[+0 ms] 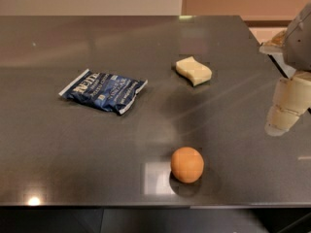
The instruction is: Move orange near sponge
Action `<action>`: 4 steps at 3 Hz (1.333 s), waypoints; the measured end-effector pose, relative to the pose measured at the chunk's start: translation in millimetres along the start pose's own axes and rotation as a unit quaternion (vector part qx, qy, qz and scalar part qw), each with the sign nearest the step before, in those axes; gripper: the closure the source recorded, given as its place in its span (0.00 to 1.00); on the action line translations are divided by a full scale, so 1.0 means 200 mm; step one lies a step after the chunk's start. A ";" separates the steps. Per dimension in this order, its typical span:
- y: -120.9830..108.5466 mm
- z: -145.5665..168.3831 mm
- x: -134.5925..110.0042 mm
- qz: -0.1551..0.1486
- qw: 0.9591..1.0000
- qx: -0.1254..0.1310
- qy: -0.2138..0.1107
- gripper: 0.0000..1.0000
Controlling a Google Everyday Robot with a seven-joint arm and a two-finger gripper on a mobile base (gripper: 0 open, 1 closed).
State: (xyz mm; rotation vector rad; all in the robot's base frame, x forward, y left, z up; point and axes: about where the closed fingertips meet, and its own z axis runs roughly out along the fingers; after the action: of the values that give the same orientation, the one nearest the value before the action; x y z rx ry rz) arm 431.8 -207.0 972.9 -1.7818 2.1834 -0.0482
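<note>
The fingers of my gripper should next reach the orange near the table's front edge and close around the orange's side [197,163] that faces my gripper.
The orange [187,164] sits on the dark table near its front edge, right of the middle. The sponge [193,71], a pale cream block with wavy sides, lies farther back on the table, roughly straight behind the orange and well apart from it. My gripper [286,107] hangs at the right edge of the view, above the table's right side. It is to the right of both the orange and the sponge, touches neither, and holds nothing that I can see.
A blue crinkled snack bag [103,91] lies left of the sponge. The dark table [73,149] has its front edge just below the orange and its right edge under my gripper. A bright reflection patch [155,178] shows beside the orange.
</note>
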 end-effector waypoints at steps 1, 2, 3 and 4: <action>0.09 0.05 -0.04 -0.027 0.999 -0.032 -0.029 0.00; 0.25 0.15 -0.11 -0.062 0.993 -0.062 -0.074 0.00; 0.33 0.23 -0.17 -0.081 0.988 -0.074 -0.107 0.00; 0.39 0.35 -0.21 -0.092 0.983 -0.085 -0.135 0.00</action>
State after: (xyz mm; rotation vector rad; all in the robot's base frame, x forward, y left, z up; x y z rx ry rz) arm 383.9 -136.4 899.3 -1.9496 1.8759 0.3289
